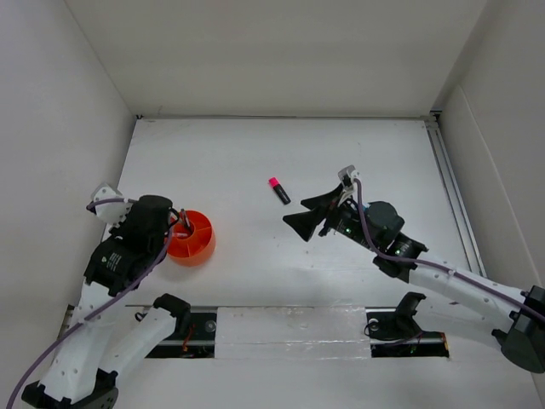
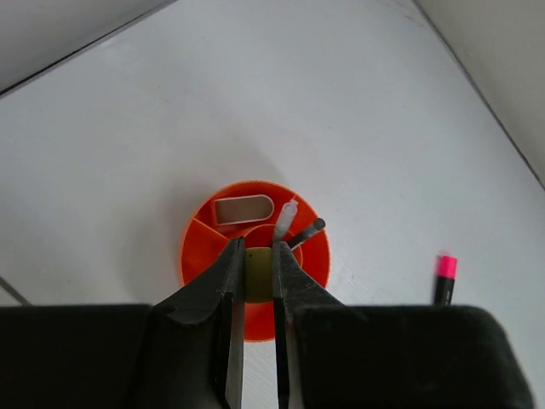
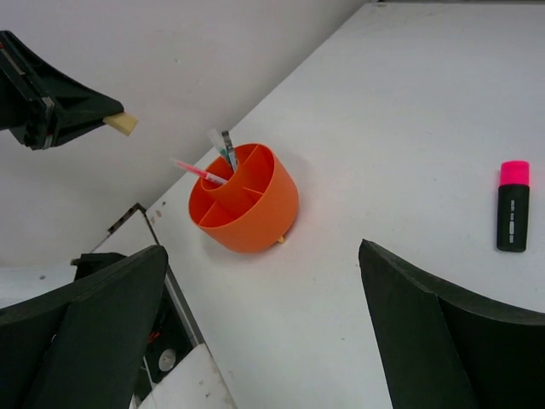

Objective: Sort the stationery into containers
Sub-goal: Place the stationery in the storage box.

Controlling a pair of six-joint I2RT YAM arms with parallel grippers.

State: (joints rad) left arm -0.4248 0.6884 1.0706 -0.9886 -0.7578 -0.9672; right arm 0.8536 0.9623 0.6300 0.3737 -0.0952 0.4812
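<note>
My left gripper is going to release the eraser, now held well above the cup, in the orange cup's empty compartment (image 1: 179,248) (image 2: 207,253) beside the pale oval shape.
My left gripper (image 1: 180,220) is shut on a small yellowish-tan eraser (image 2: 256,271) and holds it well above the round orange cup (image 1: 194,245). The right wrist view shows that gripper (image 3: 115,119) with the eraser (image 3: 122,124) up and left of the cup (image 3: 260,209). A thin pink pen (image 3: 196,170), a dark pen (image 2: 308,232) and a pale pen (image 2: 287,217) stand in the cup (image 2: 194,256). The pink-capped black highlighter (image 1: 278,190) lies on the table. My right gripper (image 1: 308,213) is open and empty, near the highlighter (image 3: 513,207). Scissors and blue-capped marker are out of view.
White walls enclose the table (image 1: 255,153) on the left, back and right. A metal rail (image 1: 289,328) with the arm bases runs along the near edge. A pale oval shape (image 2: 243,209) sits in one compartment of the cup.
</note>
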